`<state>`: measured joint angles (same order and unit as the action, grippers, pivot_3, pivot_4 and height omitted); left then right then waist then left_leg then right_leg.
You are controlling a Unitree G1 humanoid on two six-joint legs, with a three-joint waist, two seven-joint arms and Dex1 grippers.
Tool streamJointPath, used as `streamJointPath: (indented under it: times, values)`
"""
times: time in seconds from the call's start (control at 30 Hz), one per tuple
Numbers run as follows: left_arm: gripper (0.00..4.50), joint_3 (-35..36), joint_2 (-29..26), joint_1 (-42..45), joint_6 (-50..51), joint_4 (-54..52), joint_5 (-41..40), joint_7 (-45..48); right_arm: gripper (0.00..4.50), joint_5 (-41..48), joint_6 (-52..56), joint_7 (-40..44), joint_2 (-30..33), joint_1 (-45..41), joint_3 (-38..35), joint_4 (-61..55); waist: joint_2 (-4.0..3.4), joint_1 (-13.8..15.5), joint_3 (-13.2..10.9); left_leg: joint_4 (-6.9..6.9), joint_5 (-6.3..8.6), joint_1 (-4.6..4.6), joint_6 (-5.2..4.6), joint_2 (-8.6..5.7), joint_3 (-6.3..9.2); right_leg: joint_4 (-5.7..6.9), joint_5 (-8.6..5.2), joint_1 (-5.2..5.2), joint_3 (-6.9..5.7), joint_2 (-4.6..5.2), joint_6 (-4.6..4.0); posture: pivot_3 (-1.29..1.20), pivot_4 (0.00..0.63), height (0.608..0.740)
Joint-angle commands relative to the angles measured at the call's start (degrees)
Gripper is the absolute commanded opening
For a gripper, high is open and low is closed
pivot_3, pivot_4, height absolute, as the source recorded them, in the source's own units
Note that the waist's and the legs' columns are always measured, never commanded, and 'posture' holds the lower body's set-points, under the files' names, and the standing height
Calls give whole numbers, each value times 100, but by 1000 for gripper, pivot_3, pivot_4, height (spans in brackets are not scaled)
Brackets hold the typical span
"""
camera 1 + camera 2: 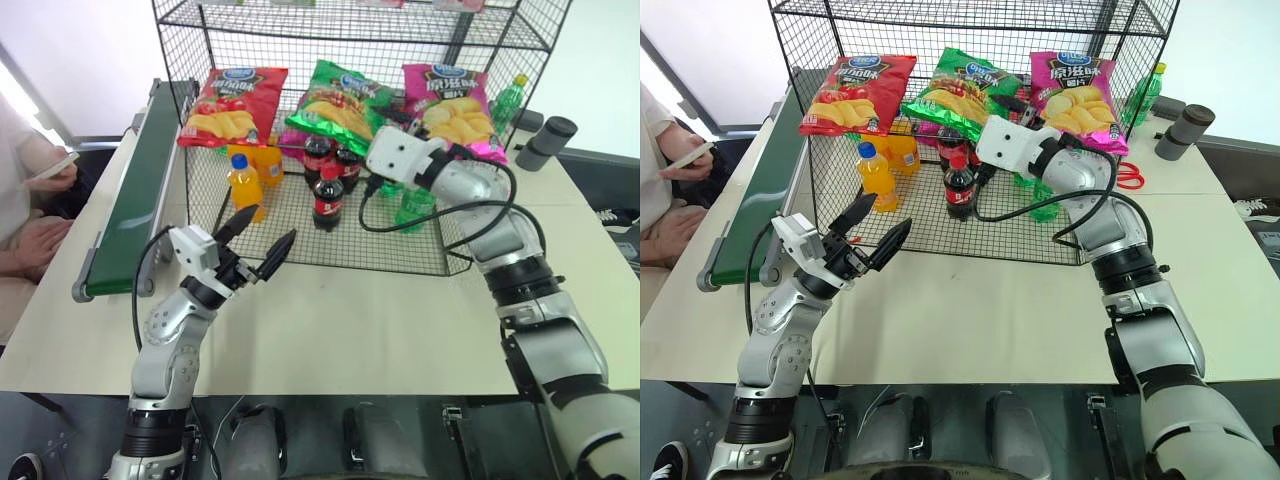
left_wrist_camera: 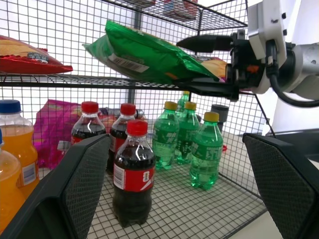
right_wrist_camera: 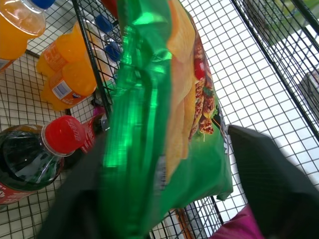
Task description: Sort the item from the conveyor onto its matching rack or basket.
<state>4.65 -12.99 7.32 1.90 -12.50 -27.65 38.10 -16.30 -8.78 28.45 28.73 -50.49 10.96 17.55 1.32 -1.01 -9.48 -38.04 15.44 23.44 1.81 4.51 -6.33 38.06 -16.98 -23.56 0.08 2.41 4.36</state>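
Note:
The green crisp bag lies crooked on the middle level, one end up; next I pinch its near edge (image 1: 350, 140) with my right gripper and settle it before leaving.
The green crisp bag (image 1: 340, 103) lies on the middle tier of the black wire rack (image 1: 300, 240), between a red bag (image 1: 232, 106) and a pink bag (image 1: 452, 108). My right gripper (image 2: 177, 63) reaches into the rack at the bag's near end. Its fingers stand apart, one above and one below that end, and the bag (image 3: 164, 109) hangs between them in the right wrist view. My left gripper (image 1: 258, 240) hovers open and holds nothing, over the table in front of the rack. The dark-green conveyor (image 1: 140, 190) runs along the left.
On the rack's bottom tier stand orange juice bottles (image 1: 245, 185), cola bottles (image 1: 327, 198) and green bottles (image 1: 410, 205). A person (image 1: 30, 200) sits at the left with a phone. Dark cylinders (image 1: 548, 142) and scissors (image 1: 1127, 177) lie right of the rack.

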Motion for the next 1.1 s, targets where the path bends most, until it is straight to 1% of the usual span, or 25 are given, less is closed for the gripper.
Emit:
streamJointPath:
  times: [0.03, 0.1, 0.27, 0.6, 0.63, 0.67, 0.83, 0.87, 1.1]
  values:
    - [4500, -63, 24, 22, -93, -132, 4, -17, 3458, 523, -9, 233, 55, -4, -354, -581, 0, 1, 0, 0, 0, 0, 0, 0, 0, 0, 0, 0, 0, 0, 0, 0, 150, 740]
    - [4500, -90, 16, 28, -107, -118, 27, 4, 3458, 797, 47, 536, 57, 105, -362, -755, 0, 3, 0, 0, 0, 0, 0, 0, 1, 0, 0, 1, 0, 0, 0, 0, 150, 740]
    - [4500, -89, 22, 58, -113, -105, -5, -18, 3458, 1213, 520, 682, 34, 390, -600, -1106, 0, 5, 0, 0, 0, -1, 0, 1, 2, 0, 0, 3, -1, 1, 0, 0, 150, 740]
    - [4500, -115, 15, 46, -148, -73, 18, 21, 3458, 1353, 314, 818, -107, 243, -488, -1116, 0, 3, 0, 0, 0, -1, 0, 1, 2, 0, 0, 2, -1, -2, 0, 0, 150, 740]
    - [4500, -115, 15, 40, -152, -79, 24, 17, 2957, 1402, 327, 863, -116, 270, -495, -1143, 0, 4, 0, 0, 0, -1, -1, 0, 2, 0, 0, 2, -1, -1, 0, 0, 150, 740]
    - [4500, -116, 16, 34, -153, -87, 25, 12, 2670, 1433, 332, 892, -119, 293, -496, -1160, 0, 6, 0, 0, 0, -1, -1, 0, 2, 0, 0, 2, 0, 0, 0, 0, 150, 740]
    - [4500, -118, 23, 30, -146, -94, 17, 4, 198, 1328, 143, 886, -115, 234, -458, -980, 0, 11, 0, 0, 0, -1, -1, 0, 1, 0, 0, 2, -1, 0, 0, 0, 150, 740]
    - [4500, -123, 24, 34, -145, -93, 21, 5, 88, 1295, 99, 864, -115, 206, -456, -917, 0, 10, 0, 0, 0, -1, -1, 0, 1, 0, 0, 2, -1, 0, 0, 0, 150, 740]
    - [4500, -128, 59, 72, -146, -72, 14, -7, 88, 1016, -581, 795, -107, -10, -326, -334, 0, 2, 0, 0, 0, -1, 0, 0, 1, 0, 0, 1, -1, -2, 0, 0, 150, 740]
